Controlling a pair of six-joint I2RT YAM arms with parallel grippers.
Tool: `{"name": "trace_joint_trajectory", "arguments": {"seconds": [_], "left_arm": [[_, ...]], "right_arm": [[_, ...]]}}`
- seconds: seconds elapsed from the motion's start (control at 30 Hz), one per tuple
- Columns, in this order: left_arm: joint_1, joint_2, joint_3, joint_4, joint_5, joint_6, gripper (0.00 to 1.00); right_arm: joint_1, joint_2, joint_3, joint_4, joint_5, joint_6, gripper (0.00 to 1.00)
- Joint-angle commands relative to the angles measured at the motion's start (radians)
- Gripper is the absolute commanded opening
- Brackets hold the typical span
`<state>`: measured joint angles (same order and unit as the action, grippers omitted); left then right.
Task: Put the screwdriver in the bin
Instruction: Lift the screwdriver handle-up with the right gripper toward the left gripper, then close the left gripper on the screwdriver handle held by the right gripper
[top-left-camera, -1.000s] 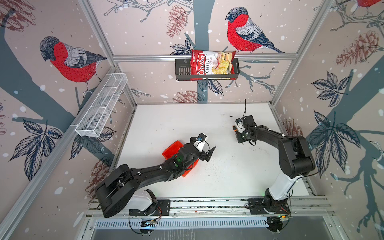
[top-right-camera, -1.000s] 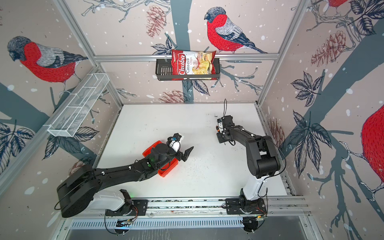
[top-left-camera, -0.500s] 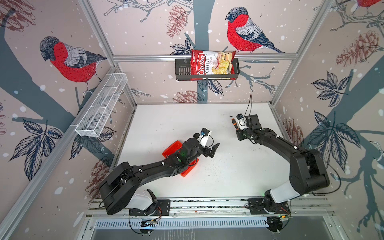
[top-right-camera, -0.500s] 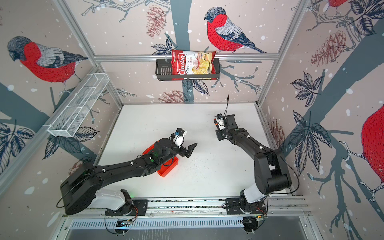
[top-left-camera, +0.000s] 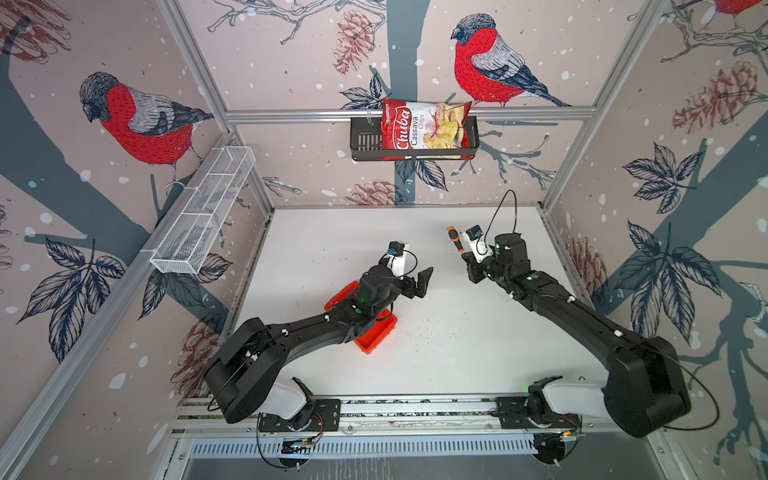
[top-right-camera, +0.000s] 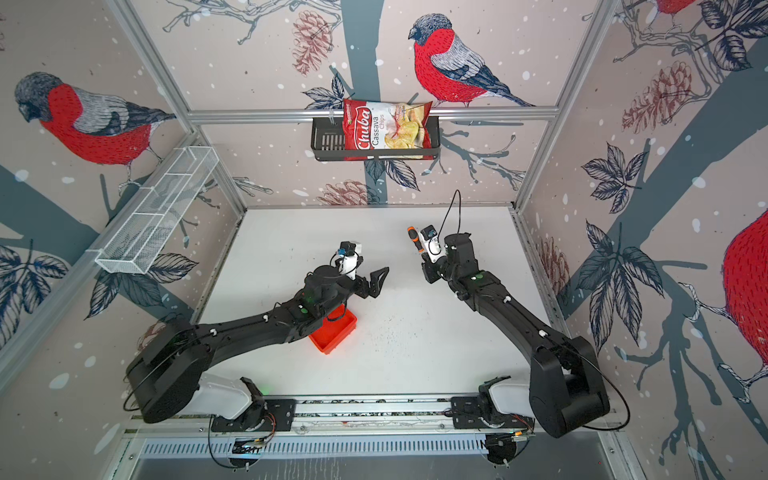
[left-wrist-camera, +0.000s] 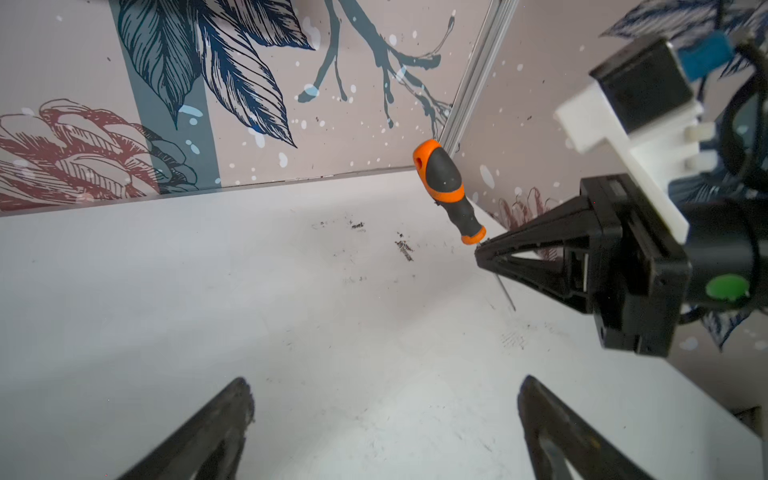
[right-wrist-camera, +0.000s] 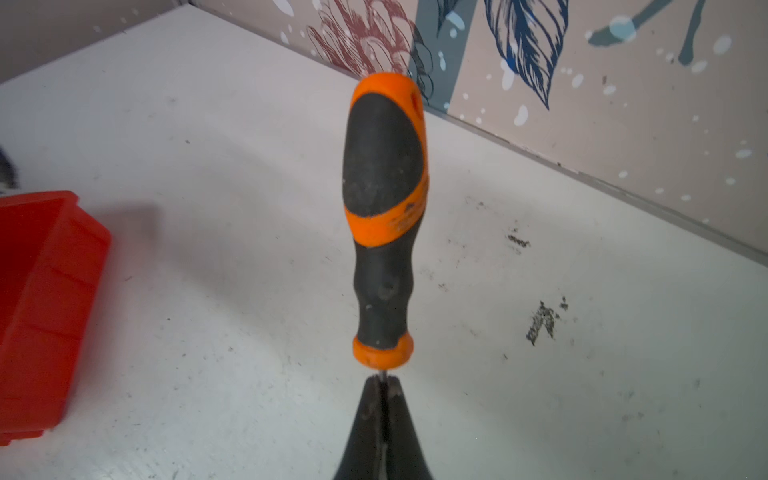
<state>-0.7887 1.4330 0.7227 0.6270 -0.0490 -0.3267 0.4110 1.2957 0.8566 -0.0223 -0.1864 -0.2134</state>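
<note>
My left gripper closes next on the middle of the screwdriver's handle (left-wrist-camera: 449, 193), because my right gripper holds the screwdriver just below it.
The screwdriver (top-left-camera: 456, 240) (top-right-camera: 415, 240) hangs above the table at the back right. My right gripper (top-left-camera: 464, 257) (top-right-camera: 424, 259) (right-wrist-camera: 384, 380) is shut on its thin metal shaft just below the orange-and-black handle (right-wrist-camera: 384, 208). In the left wrist view the screwdriver (left-wrist-camera: 446, 187) juts up from the right gripper (left-wrist-camera: 480, 251), and the shaft's end pokes out past the fingers. My left gripper (top-left-camera: 419, 282) (top-right-camera: 374, 281) (left-wrist-camera: 386, 384) is open and empty, facing the screwdriver from the left. The red bin (top-left-camera: 374, 337) (top-right-camera: 332, 334) (right-wrist-camera: 37, 311) sits on the table, partly hidden under my left arm.
A black wall basket (top-left-camera: 365, 141) on the back wall holds a bag of chips (top-left-camera: 424, 129). A white wire-mesh shelf (top-left-camera: 203, 212) hangs on the left wall. Dark specks (right-wrist-camera: 540, 322) mark the white table near the back right.
The right gripper has carried the screwdriver a little leftward and farther back. The left gripper, still open, has risen off the bin and moved toward the right gripper.
</note>
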Motion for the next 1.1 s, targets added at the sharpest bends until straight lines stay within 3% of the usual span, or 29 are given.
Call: {"name": "trace_joint_trajectory", "arguments": {"seconds": [0.0,0.3,0.63,0.9,1.07], "left_arm": [[0.02,-0.002,0.006,0.107,0.072,-0.119,0.98],[0.039,-0.021,-0.038,0.287,0.125,-0.283,0.94],[0.08,-0.037,-0.066,0.385,0.183,-0.399,0.97],[0.092,-0.01,-0.052,0.443,0.221,-0.437,0.87],[0.092,-0.001,-0.063,0.487,0.177,-0.45,0.78]], "right_arm": [[0.021,-0.015,0.007,0.047,-0.048,-0.014,0.0],[0.067,0.014,0.067,0.06,-0.154,-0.024,0.0],[0.131,0.006,0.11,0.052,-0.278,-0.027,0.0],[0.148,0.015,0.148,-0.019,-0.375,-0.071,0.0],[0.159,0.022,0.168,-0.047,-0.413,-0.078,0.0]]}}
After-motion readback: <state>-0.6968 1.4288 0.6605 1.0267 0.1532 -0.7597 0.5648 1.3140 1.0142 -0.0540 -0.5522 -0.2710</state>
